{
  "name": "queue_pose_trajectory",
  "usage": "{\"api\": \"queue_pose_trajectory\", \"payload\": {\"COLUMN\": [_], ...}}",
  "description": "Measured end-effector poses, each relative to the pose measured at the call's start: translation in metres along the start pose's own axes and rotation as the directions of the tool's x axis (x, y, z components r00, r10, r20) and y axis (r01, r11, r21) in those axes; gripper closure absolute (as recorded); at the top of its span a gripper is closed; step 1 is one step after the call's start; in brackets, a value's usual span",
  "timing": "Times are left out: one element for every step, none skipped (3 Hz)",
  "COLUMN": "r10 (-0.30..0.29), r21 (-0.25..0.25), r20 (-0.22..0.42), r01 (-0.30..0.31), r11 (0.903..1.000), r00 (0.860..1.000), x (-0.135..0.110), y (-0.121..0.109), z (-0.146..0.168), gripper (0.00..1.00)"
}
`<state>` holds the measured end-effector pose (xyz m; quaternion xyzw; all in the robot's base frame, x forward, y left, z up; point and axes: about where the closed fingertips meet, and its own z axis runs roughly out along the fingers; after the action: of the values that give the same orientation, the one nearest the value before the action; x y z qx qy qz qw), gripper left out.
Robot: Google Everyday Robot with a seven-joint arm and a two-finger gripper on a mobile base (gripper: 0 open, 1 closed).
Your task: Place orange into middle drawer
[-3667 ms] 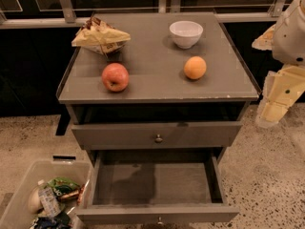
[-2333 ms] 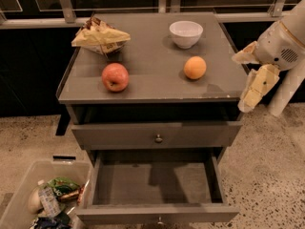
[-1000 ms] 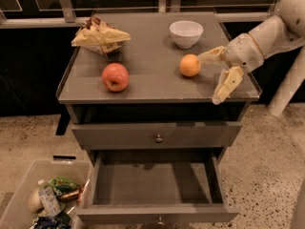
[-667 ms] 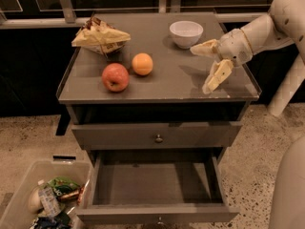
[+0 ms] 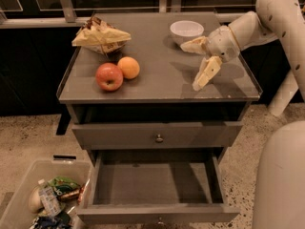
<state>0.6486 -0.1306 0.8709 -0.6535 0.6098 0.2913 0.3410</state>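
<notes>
The orange's side (image 5: 135, 67) facing away from the apple is the next spot for my gripper, so next I move it there and close it.
The orange (image 5: 128, 67) lies on the grey cabinet top (image 5: 162, 82), left of centre, touching the red-and-yellow apple (image 5: 109, 76). My gripper (image 5: 198, 61) is over the right part of the top, just in front of the white bowl (image 5: 187, 31) and well to the right of the orange. It is open and empty, with one finger (image 5: 193, 46) pointing left and the other (image 5: 205, 74) pointing down toward the front edge. The middle drawer (image 5: 157, 182) is pulled out below, its grey floor bare.
A crumpled chip bag (image 5: 100, 36) sits at the back left of the top. A closed drawer front with a knob (image 5: 158, 138) is above the open drawer. A clear bin of trash (image 5: 43, 199) stands on the floor at lower left.
My gripper came in from the right over the cabinet top. The orange rolled left from the right side and now rests against the apple.
</notes>
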Motion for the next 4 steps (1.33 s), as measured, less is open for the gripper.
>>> {"api": "queue_pose_trajectory", "payload": {"r10": [-0.054,-0.101,-0.131,-0.154], "r21": [-0.011,-0.034,-0.060,-0.086], "r20": [0.001,0.013,0.043,0.081], "r01": [0.054,0.101,0.133,0.161], "r11": [0.9985,0.9943,0.9892,0.9831], "r00": [0.999,0.995,0.990,0.985], "x": [-0.016,-0.032,-0.046,-0.062], "y": [-0.024,-0.042,-0.053,-0.058], "z": [0.027,0.057,0.089,0.118], "gripper": [0.00,0.00,0.00,0.00]}}
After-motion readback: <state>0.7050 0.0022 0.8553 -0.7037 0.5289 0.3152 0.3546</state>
